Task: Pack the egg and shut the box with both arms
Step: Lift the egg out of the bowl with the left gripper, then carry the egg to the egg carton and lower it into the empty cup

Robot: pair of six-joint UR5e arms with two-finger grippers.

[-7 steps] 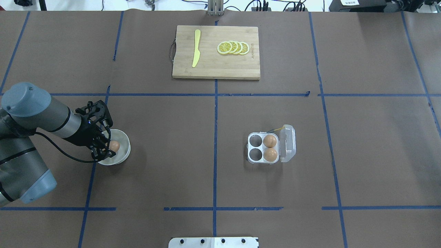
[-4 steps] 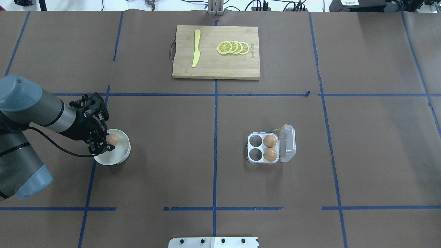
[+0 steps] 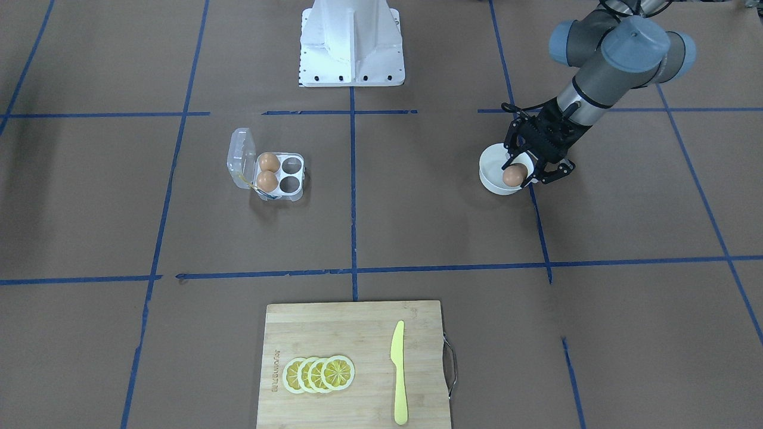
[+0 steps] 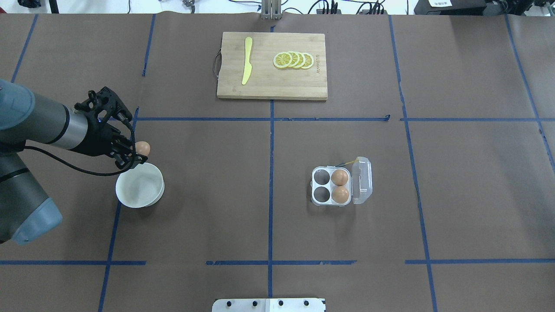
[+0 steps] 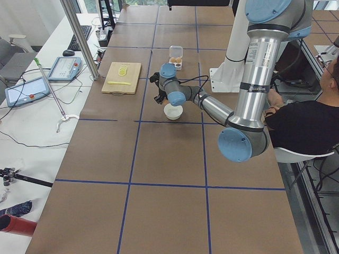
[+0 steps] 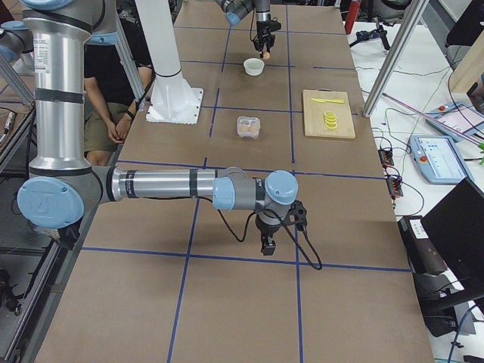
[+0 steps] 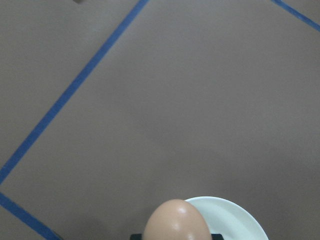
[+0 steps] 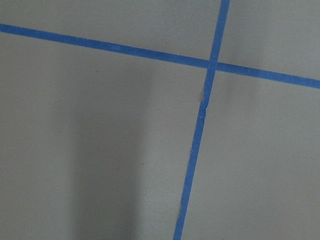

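The robot's left gripper will release the tan-brown egg in the clear box's empty cell nearer the white pedestal [image 3: 291,164].
My left gripper [image 4: 138,152] is shut on a tan-brown egg [image 4: 143,148] and holds it above the far rim of the round white bowl [image 4: 139,190]. The front view shows the egg [image 3: 514,174] between the black fingers over the bowl [image 3: 490,173]. The left wrist view shows the egg [image 7: 176,223] at its bottom edge. The clear box [image 4: 321,186] stands open right of centre, lid [image 4: 362,180] folded out, with two eggs [image 4: 340,177] in its right cells and two cells empty. My right gripper [image 6: 266,247] shows only in the exterior right view, low over bare table; I cannot tell its state.
A wooden cutting board [image 4: 303,82] with lemon slices [image 4: 293,60] and a yellow knife [image 4: 247,60] lies at the far middle. The white pedestal [image 3: 351,42] stands at the robot's side. An operator [image 5: 302,121] sits beside the table.
My left gripper has lifted the egg out of the white bowl and moved it up and toward the far side. The bowl is now empty.
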